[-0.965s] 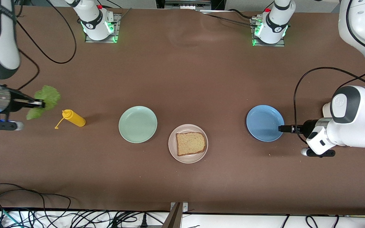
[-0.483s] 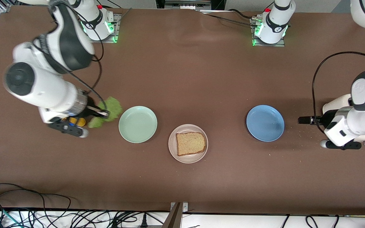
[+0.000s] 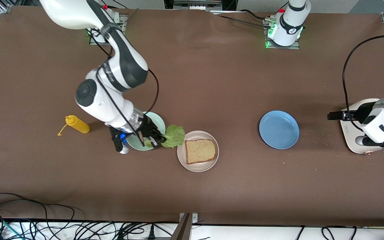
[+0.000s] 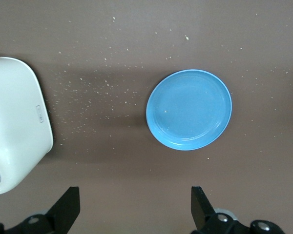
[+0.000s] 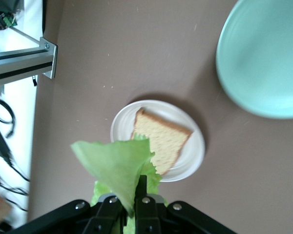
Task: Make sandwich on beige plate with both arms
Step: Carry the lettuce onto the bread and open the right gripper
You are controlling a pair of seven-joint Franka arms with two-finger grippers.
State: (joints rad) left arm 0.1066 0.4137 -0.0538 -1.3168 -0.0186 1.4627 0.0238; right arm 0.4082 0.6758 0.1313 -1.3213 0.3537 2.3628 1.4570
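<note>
Next, my right gripper lets go of the lettuce leaf on top of the bread slice (image 3: 201,152) (image 5: 158,140) on the beige plate.
The beige plate (image 3: 182,157) holds one square slice of brown-crusted bread (image 3: 201,151). My right gripper (image 3: 157,139) is shut on a ruffled green lettuce leaf (image 3: 174,136). It is over the mint-green plate's edge, beside the beige plate. In the right wrist view the lettuce (image 5: 117,163) hangs from the right gripper (image 5: 129,195), partly covering the bread (image 5: 163,139) on the beige plate (image 5: 122,122). My left gripper (image 3: 333,116) is open and empty over the table at the left arm's end. It also shows in the left wrist view (image 4: 134,209). No second slice is in view.
A mint-green plate (image 3: 156,120) lies under the right wrist. A blue plate (image 3: 279,129) is toward the left arm's end. A white appliance (image 3: 352,138) sits under the left arm. A yellow squeeze bottle (image 3: 77,124) lies toward the right arm's end. Crumbs (image 4: 88,97) dot the table.
My right arm carried the lettuce from its end of the table, past the yellow bottle, to beside the beige plate. My left gripper drew back from the blue plate, uncovering the white appliance.
</note>
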